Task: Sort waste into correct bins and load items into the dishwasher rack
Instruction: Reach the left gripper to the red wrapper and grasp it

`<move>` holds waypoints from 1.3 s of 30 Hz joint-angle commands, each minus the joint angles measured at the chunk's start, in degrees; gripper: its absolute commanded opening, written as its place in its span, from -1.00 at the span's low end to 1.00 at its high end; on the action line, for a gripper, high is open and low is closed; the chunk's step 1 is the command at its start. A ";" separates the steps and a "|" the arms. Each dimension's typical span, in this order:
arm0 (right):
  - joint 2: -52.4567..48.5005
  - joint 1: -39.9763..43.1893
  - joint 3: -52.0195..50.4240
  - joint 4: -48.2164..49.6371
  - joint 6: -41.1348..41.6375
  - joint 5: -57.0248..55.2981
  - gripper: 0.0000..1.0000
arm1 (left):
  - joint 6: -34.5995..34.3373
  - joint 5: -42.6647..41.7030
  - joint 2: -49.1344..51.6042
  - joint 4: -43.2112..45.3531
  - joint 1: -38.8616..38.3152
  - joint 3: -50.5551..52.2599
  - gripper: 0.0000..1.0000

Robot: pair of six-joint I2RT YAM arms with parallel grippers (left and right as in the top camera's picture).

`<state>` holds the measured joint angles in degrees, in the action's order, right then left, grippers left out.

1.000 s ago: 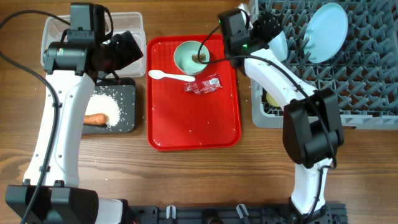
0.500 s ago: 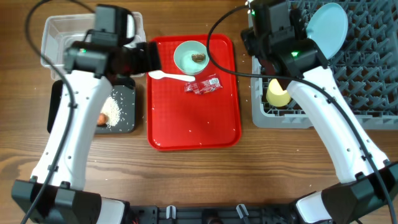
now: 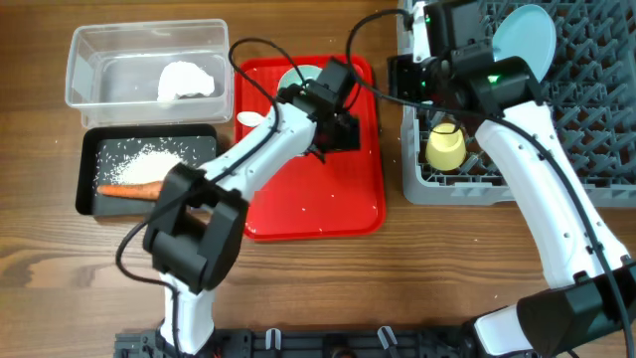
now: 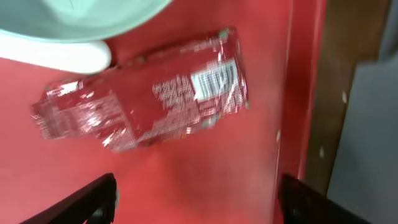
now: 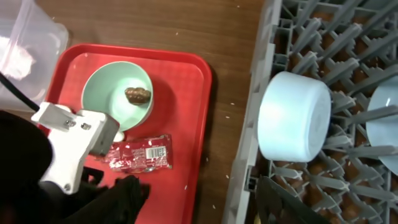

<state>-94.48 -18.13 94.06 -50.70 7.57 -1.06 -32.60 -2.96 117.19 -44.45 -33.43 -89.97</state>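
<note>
Next, I turn my left gripper and pinch the wrapper's barcode end [image 4: 222, 79], because the flat red wrapper lies lengthwise across that gripper's open fingers.
My left gripper [image 3: 336, 134] [image 4: 199, 199] is open and hangs just above the red patterned wrapper [image 4: 149, 102] [image 5: 140, 154] on the red tray. The mint-green bowl [image 5: 118, 93] [image 3: 296, 76] holds the brown food lump [image 5: 138, 94]. My right gripper [image 5: 205, 199] [image 3: 409, 82] is open and empty over the gap between tray and dishwasher rack [image 3: 586, 119]. The pale-blue bowl [image 5: 292, 118] stands on its side in the rack, with the plate [image 3: 525, 38] and yellow cup [image 3: 444, 147]. The napkin [image 3: 189, 80] lies in the clear tub [image 3: 99, 50]. Carrot [image 3: 129, 189] and rice [image 3: 149, 159] lie in the black tray [image 3: 204, 144].
The red serving tray [image 3: 318, 199] sits in the middle, with scattered rice grains on it. A white plastic spoon [image 4: 56, 56] [image 3: 248, 117] lies beside the mint-green bowl, touching the wrapper's edge. Bare wooden table surrounds the bins.
My left arm has swung right from over the bins to the red tray, above the wrapper, uncovering the tub and black tray. My right arm has risen and shifted sideways.
</note>
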 commanded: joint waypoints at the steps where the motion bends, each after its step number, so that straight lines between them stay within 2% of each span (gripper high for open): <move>1: 1.64 0.39 -0.22 -0.85 1.60 1.14 0.26 | -13.40 2.45 4.02 3.76 -0.66 0.09 0.66; 9: 1.64 0.39 -0.22 -2.78 1.40 1.09 0.28 | -25.22 11.58 6.58 7.13 -0.48 0.09 0.62; 17: 1.64 0.39 -0.22 -3.02 -0.07 1.07 0.28 | -25.35 11.47 11.32 11.32 -0.48 0.09 0.60; 19: 1.64 0.39 -0.22 -3.02 -0.07 1.07 0.28 | -25.31 10.16 11.63 11.47 -0.48 0.09 0.36; 21: 1.64 0.39 -0.22 -3.04 -0.07 1.05 0.28 | -25.29 8.96 11.63 11.26 -0.50 0.09 0.00; 22: 1.64 0.39 -0.22 -3.06 -0.07 1.05 0.28 | -25.29 8.76 11.63 10.84 -0.48 0.09 -0.36; 24: 1.64 0.39 -0.22 -3.19 -0.09 1.07 0.28 | -25.29 8.76 11.63 10.40 -0.48 0.09 -0.92; 27: 1.64 0.39 -0.22 -3.39 -0.11 1.05 0.28 | -24.59 5.38 11.61 10.14 -0.48 0.07 -0.92; 29: 1.64 0.39 -0.22 -3.63 -0.07 0.92 0.28 | -21.40 2.12 11.10 10.14 -0.48 0.07 -0.92; 31: 1.64 0.39 -0.22 -3.85 -0.11 0.87 0.28 | -16.37 0.20 9.31 9.07 -0.50 0.07 -0.92; 36: 1.64 0.39 -0.22 -3.74 -0.09 0.87 0.28 | 3.06 -5.68 4.00 2.97 -0.87 -0.04 -0.92; 37: 1.64 0.39 -0.22 -3.58 -0.07 0.90 0.28 | 9.57 -5.79 2.34 2.12 -0.87 -0.04 -0.82; 39: 1.64 0.39 -0.22 -3.34 -0.07 0.90 0.28 | 21.33 -5.75 -0.24 1.99 -0.87 -0.04 0.01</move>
<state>-94.48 -17.89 94.06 -54.41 7.70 -1.04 -30.55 -6.79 122.74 -42.41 -34.02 -90.19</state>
